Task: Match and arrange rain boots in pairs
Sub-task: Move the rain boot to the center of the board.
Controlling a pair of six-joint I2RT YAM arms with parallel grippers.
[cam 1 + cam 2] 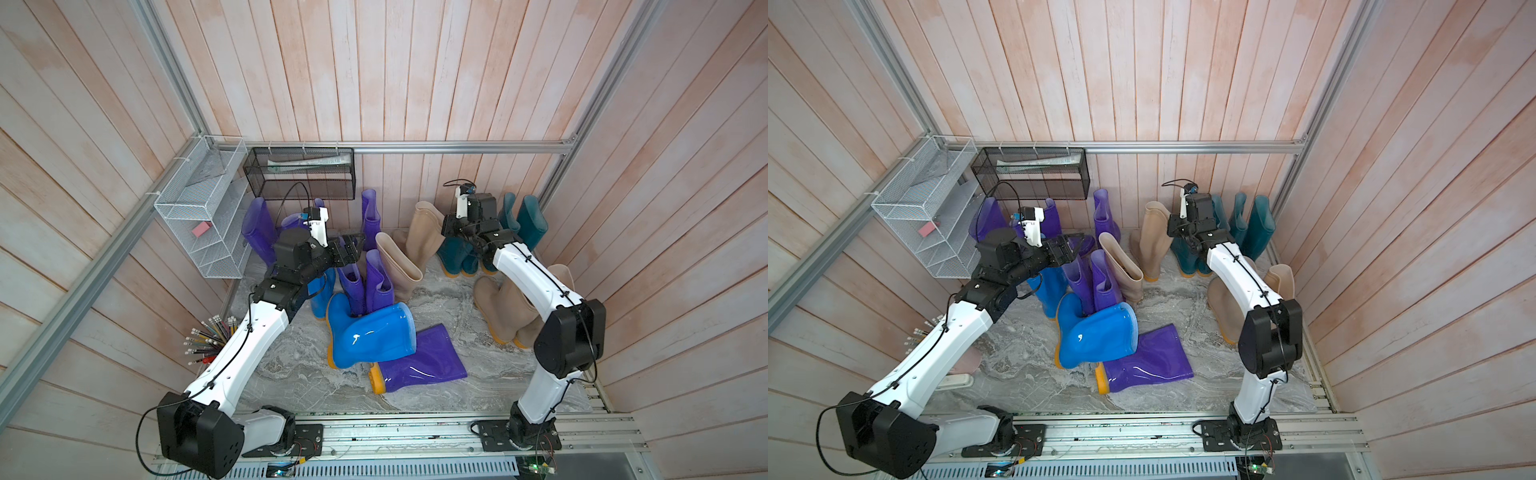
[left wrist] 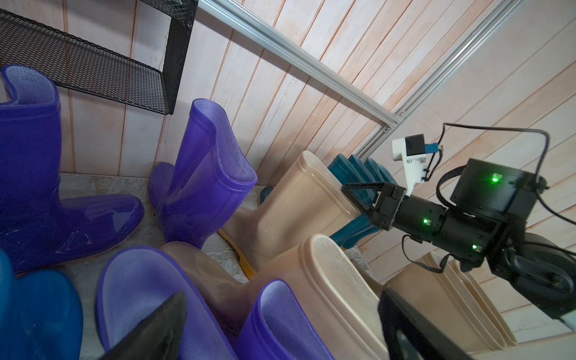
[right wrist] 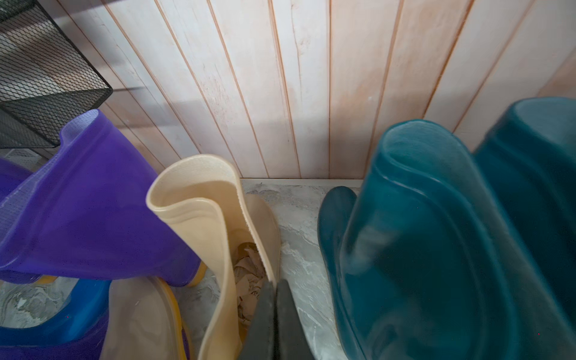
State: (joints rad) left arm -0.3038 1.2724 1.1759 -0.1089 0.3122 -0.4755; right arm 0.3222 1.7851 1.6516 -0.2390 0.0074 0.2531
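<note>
Next, I let go of the upright beige boot with my right gripper on the floor (image 1: 436, 276), between the leaning beige boot and the dark teal boots.
My right gripper (image 3: 274, 293) is shut on the rim of an upright beige rain boot (image 3: 199, 199) near the back wall; the pinch also shows in the left wrist view on that beige boot (image 2: 299, 199). Dark teal boots (image 1: 532, 220) stand just right of it. My left gripper (image 2: 283, 311) hangs open above two upright purple boots (image 1: 365, 286), holding nothing. A second beige boot (image 1: 399, 266) leans beside them. A bright blue boot (image 1: 374, 336) and a purple boot (image 1: 424, 365) lie on their sides in front.
A black mesh basket (image 1: 303, 174) and a white wire rack (image 1: 199, 216) hang at the back left. More purple boots (image 1: 257, 228) stand under them. Beige boots (image 1: 503, 311) stand under my right arm. A pot of pencils (image 1: 208, 340) is at the left edge.
</note>
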